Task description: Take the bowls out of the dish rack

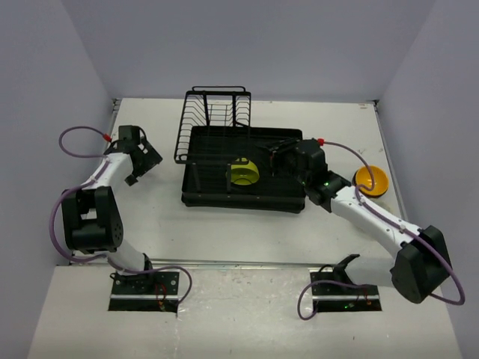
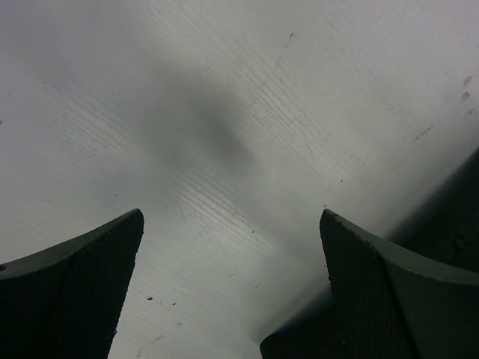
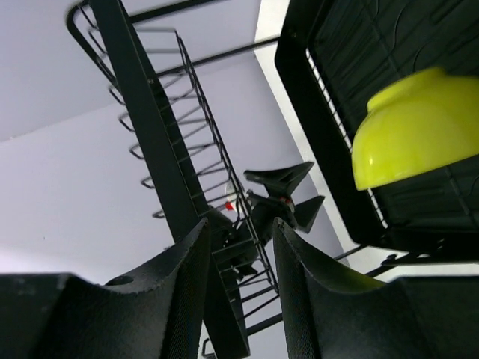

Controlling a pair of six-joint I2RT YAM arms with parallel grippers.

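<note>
The top of the yellow-green bowl's rim (image 1: 251, 176) (image 3: 359, 186) in the black dish rack should be the next place for my right gripper to go and close.
The black dish rack (image 1: 224, 199) sits mid-table, its upright wire section (image 1: 213, 112) at the back left. A yellow-green bowl (image 1: 243, 174) stands tilted on its side inside the tray. An orange bowl (image 1: 371, 180) rests on the table to the right of the rack. My right gripper (image 1: 275, 155) hovers over the tray just right of the yellow-green bowl (image 3: 416, 126); its jaws (image 3: 239, 228) stand partly open with nothing between them. My left gripper (image 1: 142, 161) is open over bare table left of the rack, and its fingers (image 2: 67, 284) hold nothing.
Grey walls close in the table on the left, back and right. The wire section (image 3: 150, 112) rises ahead of my right fingers, with the left gripper (image 3: 283, 193) visible through it. The orange bowl lies close beside my right forearm.
</note>
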